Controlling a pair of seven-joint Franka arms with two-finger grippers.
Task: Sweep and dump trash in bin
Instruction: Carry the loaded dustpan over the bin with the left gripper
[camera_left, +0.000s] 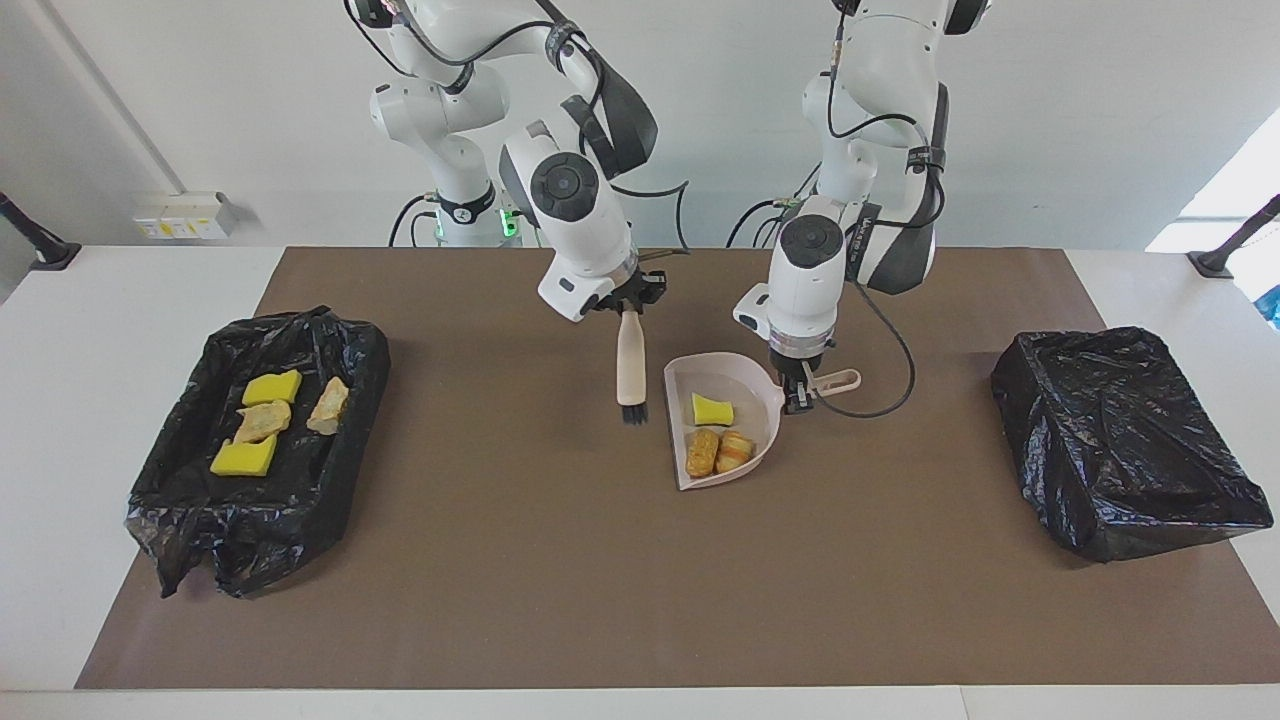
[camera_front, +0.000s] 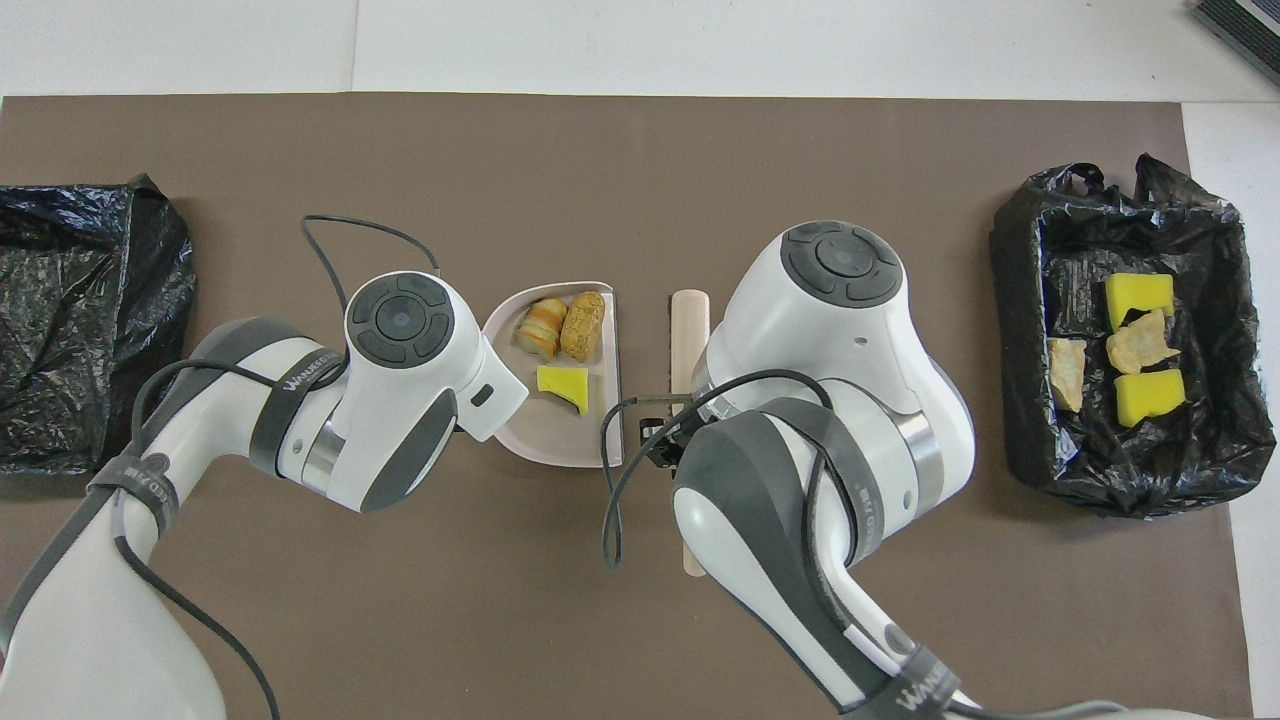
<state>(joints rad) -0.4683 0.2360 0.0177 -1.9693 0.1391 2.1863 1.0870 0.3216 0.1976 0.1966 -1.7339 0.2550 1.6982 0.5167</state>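
Observation:
Next, my right gripper releases the beige brush on the brown mat (camera_front: 623, 578) between my arms, closer to me than the dustpan.
A beige dustpan (camera_left: 738, 385) (camera_front: 550, 445) sits at the middle of the brown mat, its open edge toward the right arm's end. In it lies trash: a yellow sponge chunk (camera_left: 712, 409) (camera_front: 563, 385) and two bread-like lumps (camera_left: 702, 452) (camera_front: 583, 325). My left gripper (camera_left: 797, 398) is shut on the dustpan's handle (camera_left: 838, 380). My right gripper (camera_left: 628, 303) is shut on a beige brush (camera_left: 631, 362) (camera_front: 689, 328), which hangs bristles down over the mat beside the pan. Only my left gripper is hidden under its wrist in the overhead view.
An open bin lined with a black bag (camera_left: 335, 345) (camera_front: 1020, 300) stands at the right arm's end and holds several sponge and bread pieces (camera_left: 262, 420). At the left arm's end sits a box covered with a black bag (camera_left: 1125, 440) (camera_front: 90, 320).

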